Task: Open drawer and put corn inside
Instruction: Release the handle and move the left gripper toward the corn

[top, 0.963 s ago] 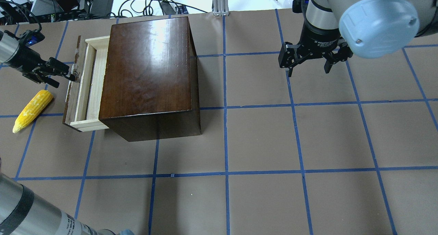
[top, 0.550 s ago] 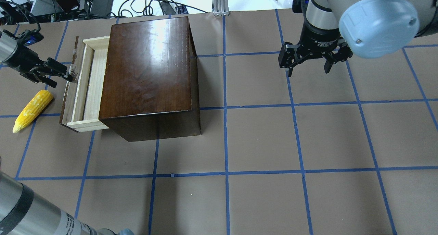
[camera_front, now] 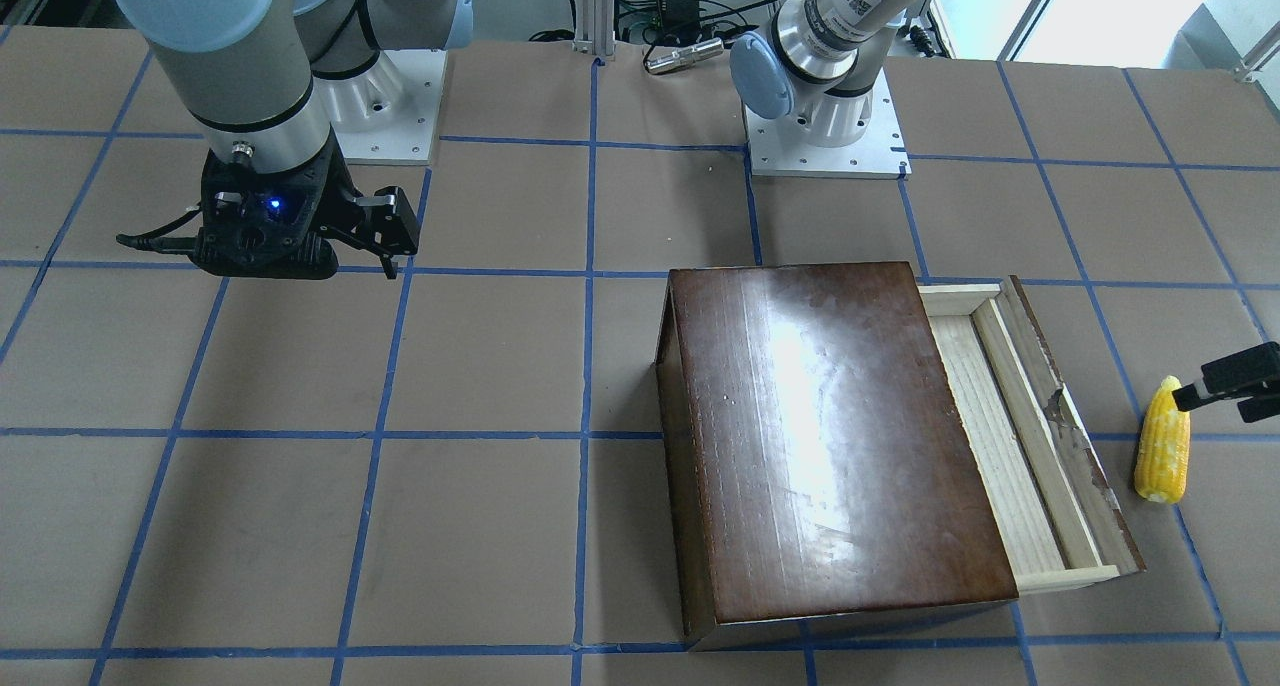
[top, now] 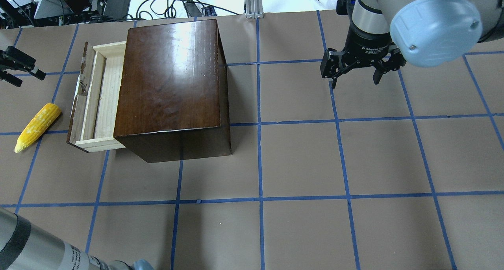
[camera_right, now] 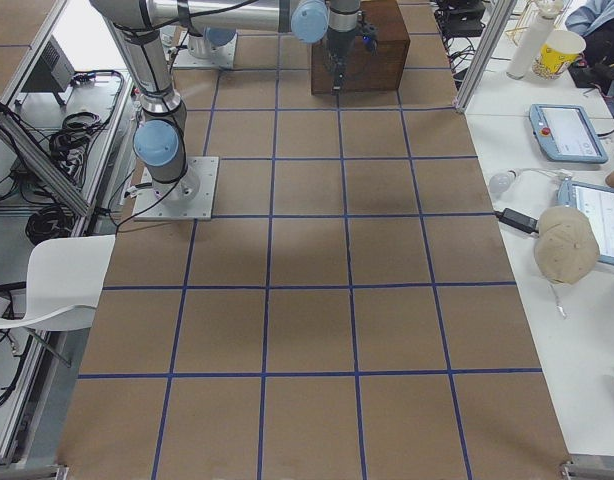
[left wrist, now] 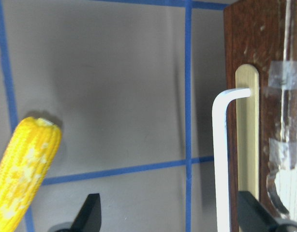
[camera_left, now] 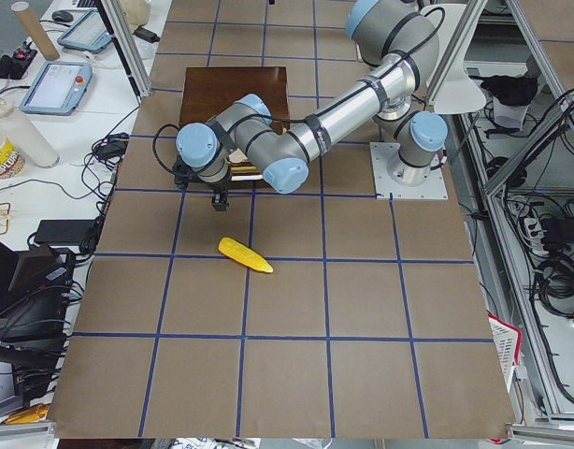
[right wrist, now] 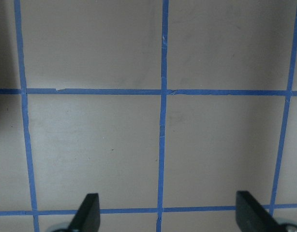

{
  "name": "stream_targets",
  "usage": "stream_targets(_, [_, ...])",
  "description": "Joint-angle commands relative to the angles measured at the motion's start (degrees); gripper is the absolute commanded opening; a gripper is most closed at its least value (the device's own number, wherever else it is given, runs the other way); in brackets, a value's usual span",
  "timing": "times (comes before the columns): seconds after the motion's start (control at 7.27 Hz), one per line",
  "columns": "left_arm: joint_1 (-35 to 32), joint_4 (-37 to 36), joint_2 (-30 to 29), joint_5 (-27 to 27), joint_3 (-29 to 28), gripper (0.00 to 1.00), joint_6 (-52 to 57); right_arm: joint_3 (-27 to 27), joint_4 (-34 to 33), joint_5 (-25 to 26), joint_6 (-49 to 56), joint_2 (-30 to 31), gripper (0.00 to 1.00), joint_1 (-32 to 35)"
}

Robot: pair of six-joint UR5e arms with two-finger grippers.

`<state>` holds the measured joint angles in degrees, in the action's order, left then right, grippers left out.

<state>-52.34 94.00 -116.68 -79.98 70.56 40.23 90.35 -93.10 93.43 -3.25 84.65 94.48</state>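
Observation:
I move my left gripper to the middle of the yellow corn (camera_front: 1164, 438) (left wrist: 23, 170) next and close it there, because the drawer is already open.
The dark-brown box (top: 169, 81) stands at the table's back left, and its drawer (top: 103, 98) is pulled partly out to the left, showing a pale wood tray and worn brown front panel (left wrist: 245, 43). The yellow corn (top: 37, 122) lies on the table left of the drawer; it also shows in the front-facing view (camera_front: 1163, 456) and the left wrist view (left wrist: 25, 174). My left gripper (top: 32, 82) is open and empty, clear of the drawer's white handle (left wrist: 221, 159) and behind the corn. My right gripper (top: 356, 79) hangs open and empty over the back right.
Blue tape lines grid the brown table cover (top: 299, 159). Cables and electronics (top: 59, 4) lie past the far edge, and an aluminium post (top: 254, 2) stands behind the box. The right wrist view shows only bare table between the fingers (right wrist: 88, 212).
My left gripper has let go of the drawer handle and drawn back to the left, away from the front panel. The drawer has come out a little further. The right arm has not moved.

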Motion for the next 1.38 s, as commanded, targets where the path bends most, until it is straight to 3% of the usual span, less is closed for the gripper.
stream_targets(0.0, [2.7,0.8,-0.1,-5.3,-2.3,1.0,7.9,0.0,0.0,0.0,0.0,0.0,1.0,0.0])
stream_targets(0.41, [5.4,-5.8,-1.5,-9.1,-0.2,1.0,22.7,0.0,0.0,0.0,0.0,0.1,1.0,0.0])
stream_targets(0.83, [5.6,-22.2,0.1,-12.7,11.6,1.0,26.0,0.0,-0.1,0.0,0.0,0.0,1.0,0.0])
stream_targets(1.24, [5.5,-26.7,-0.7,-12.1,16.6,1.0,30.0,0.0,0.0,0.0,0.0,0.0,1.0,0.0])
